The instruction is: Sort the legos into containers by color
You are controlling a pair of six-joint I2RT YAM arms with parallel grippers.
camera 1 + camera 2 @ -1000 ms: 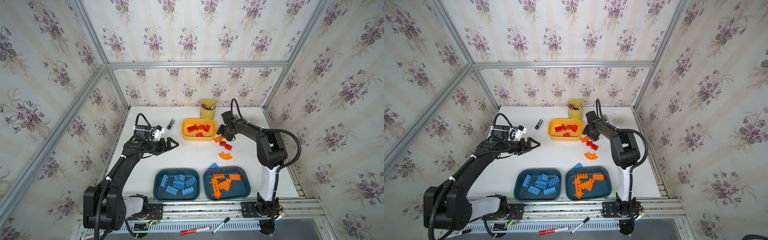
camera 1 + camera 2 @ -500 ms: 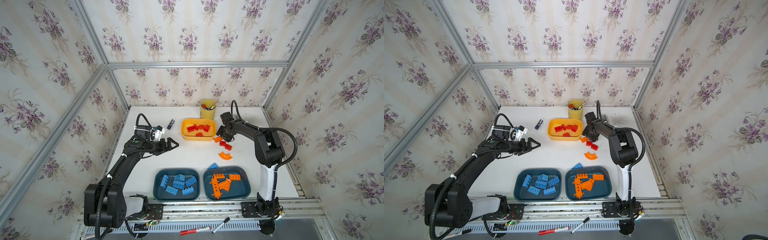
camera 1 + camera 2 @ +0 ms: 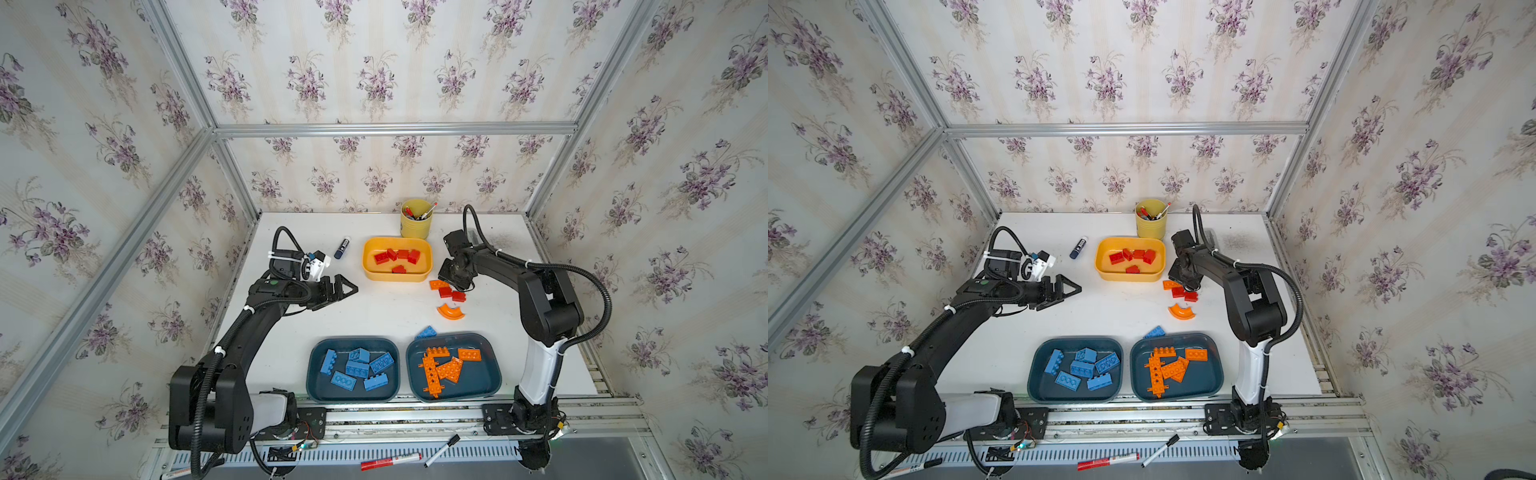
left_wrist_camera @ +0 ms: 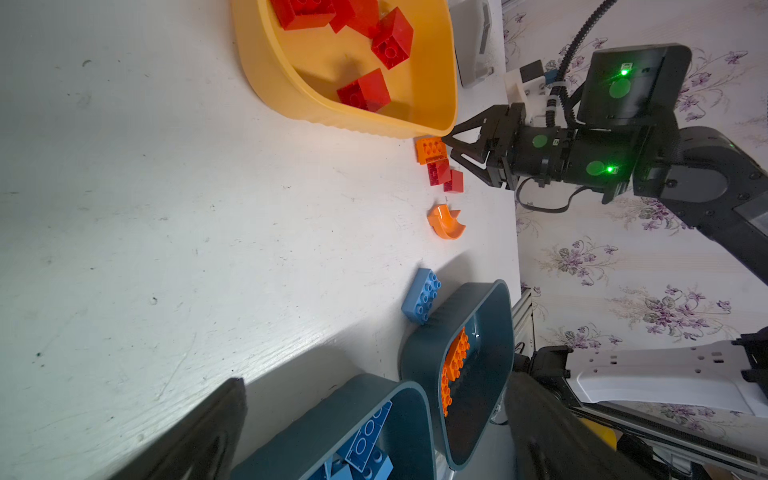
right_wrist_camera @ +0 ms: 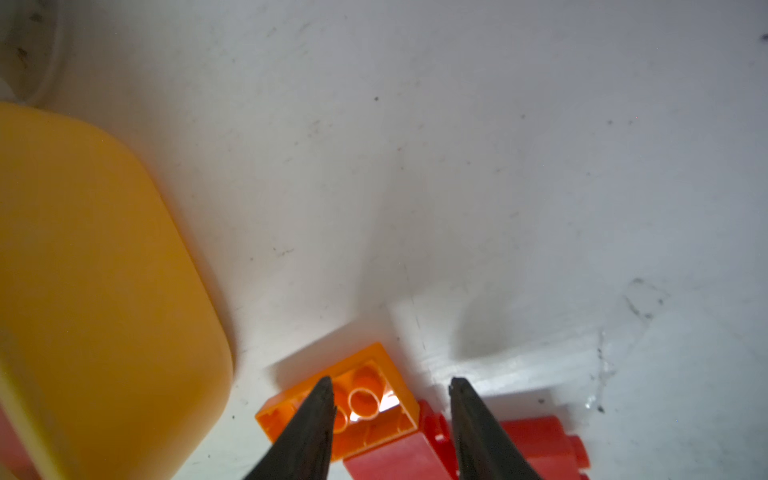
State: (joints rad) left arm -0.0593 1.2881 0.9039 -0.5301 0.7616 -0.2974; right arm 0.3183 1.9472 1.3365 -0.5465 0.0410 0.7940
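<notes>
My right gripper straddles the lego seam, so next I turn the wrist and grip the orange lego across its width (image 5: 364, 392), off the red lego.
My right gripper (image 3: 455, 286) (image 5: 392, 390) is low over the table beside the yellow container (image 3: 397, 276), open with a narrow gap. Its fingertips straddle the end of an upside-down orange lego (image 5: 386, 424) (image 3: 437, 284) and the red lego (image 5: 395, 461) (image 3: 445, 292) touching it. A second red lego (image 3: 459, 296) lies next to these, and a curved orange piece (image 3: 450, 311) lies nearer the front. A loose blue lego (image 3: 427, 332) rests by the teal container (image 3: 453, 336) of orange legos. The other teal container (image 3: 353, 340) holds blue legos. My left gripper (image 3: 351, 289) (image 4: 374, 436) hovers wide open and empty.
A yellow cup of pens (image 3: 416, 220) stands at the back behind the yellow container. A blue-capped marker (image 3: 341, 248) lies on the table at the back left. Two more markers (image 3: 390, 461) lie on the rail in front of the table.
The right gripper's jaws have narrowed around the orange and red legos, and it has dropped slightly. The left arm has not moved.
</notes>
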